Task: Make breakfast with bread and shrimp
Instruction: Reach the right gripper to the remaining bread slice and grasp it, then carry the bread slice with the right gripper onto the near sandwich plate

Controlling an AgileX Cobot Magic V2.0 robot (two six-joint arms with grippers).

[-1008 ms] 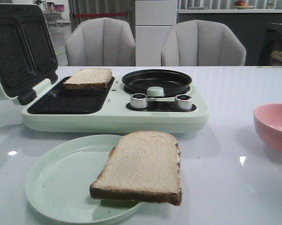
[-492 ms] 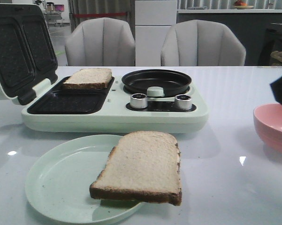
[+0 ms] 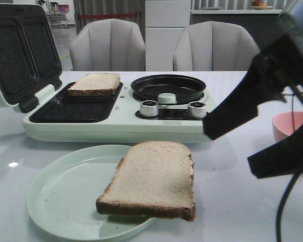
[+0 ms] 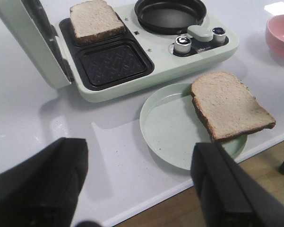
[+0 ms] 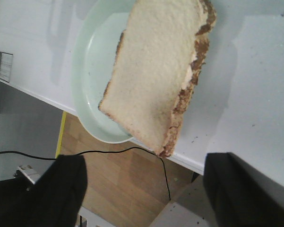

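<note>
Next, my right gripper grabs the overhanging crust (image 3: 192,179) (image 5: 188,82) of the bread slice on the pale green plate, since that side of the bread slice sticks out beyond the rim of the plate.
One slice of bread (image 3: 151,176) lies on the pale green plate (image 3: 65,191) and overhangs its right rim; it also shows in both wrist views (image 4: 229,105) (image 5: 158,71). A second slice of bread (image 3: 95,83) rests in the rear well of the open sandwich maker (image 3: 121,126). No shrimp shows in any view. My right gripper (image 3: 229,154) hangs open and empty to the right of the plate slice, near the table's front edge (image 5: 144,161). My left gripper (image 4: 139,146) is open and empty above the table's near edge, left of the plate.
The sandwich maker's lid (image 3: 20,55) stands open at the left, and a black round pan (image 3: 168,86) sits on its right half behind two knobs. A pink bowl (image 3: 287,126) at the right is partly hidden by my right arm. Two chairs stand behind the table.
My right arm has come in from the right edge of the front view and moved left over the table, now covering part of the pink bowl. Both slices have stayed put.
</note>
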